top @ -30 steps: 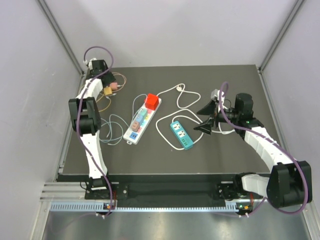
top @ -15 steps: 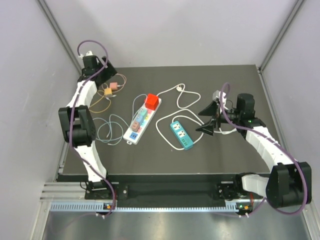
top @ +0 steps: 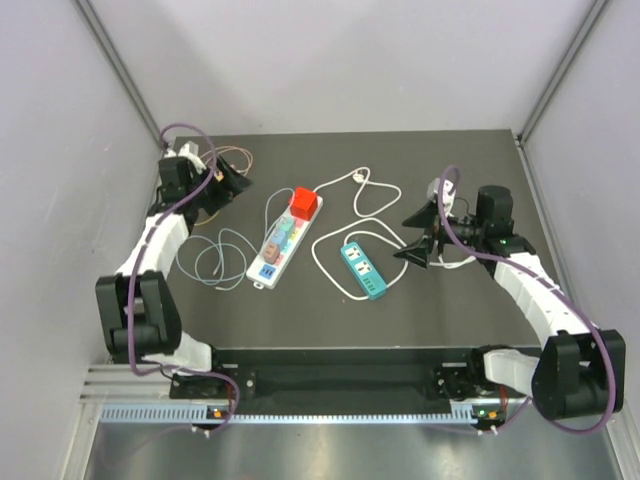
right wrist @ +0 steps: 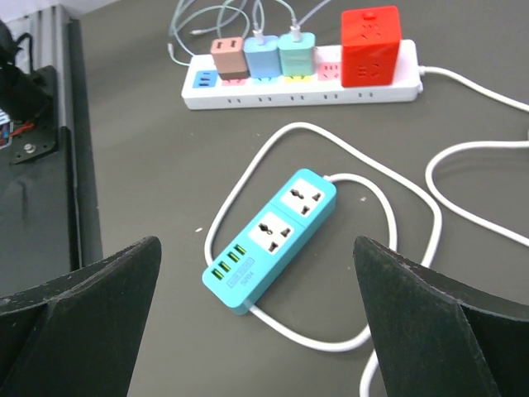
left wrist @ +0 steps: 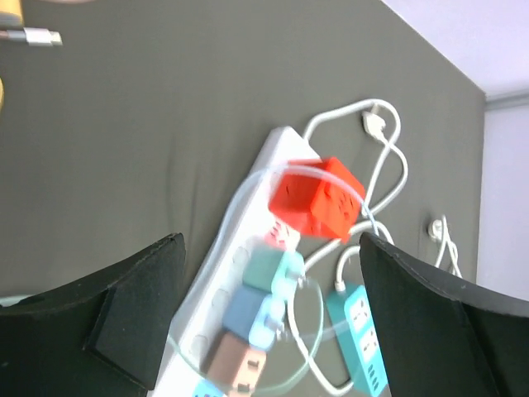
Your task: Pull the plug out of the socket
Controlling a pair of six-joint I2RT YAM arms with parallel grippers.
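I should close my left gripper on the sides of the brown-pink plug [top: 271,254] [left wrist: 236,362], which is next to the blue plug on the white power strip.
A white power strip [top: 262,268] lies left of centre with a red cube plug [top: 305,203] and three small plugs in a row: green [left wrist: 273,269], blue [left wrist: 248,314] and brown-pink [left wrist: 231,364]. My left gripper [top: 232,183] is open and empty, behind and left of the strip. In its wrist view [left wrist: 270,240] the strip [left wrist: 240,265] and red cube [left wrist: 318,197] lie between the fingers, farther off. My right gripper [top: 412,236] is open and empty, right of a teal power strip [top: 362,270]. Its wrist view [right wrist: 257,244] shows the teal strip [right wrist: 273,236] in front and the white strip [right wrist: 306,95] beyond.
White cords [top: 365,195] loop around the teal strip and behind it. Thin pale cables [top: 215,258] curl left of the white strip. A loose USB connector [left wrist: 33,37] lies at the back left. The table's front edge [top: 330,352] is close to the arm bases.
My left arm has swung from the back left corner forward and right, toward the white power strip. My right arm has hardly moved.
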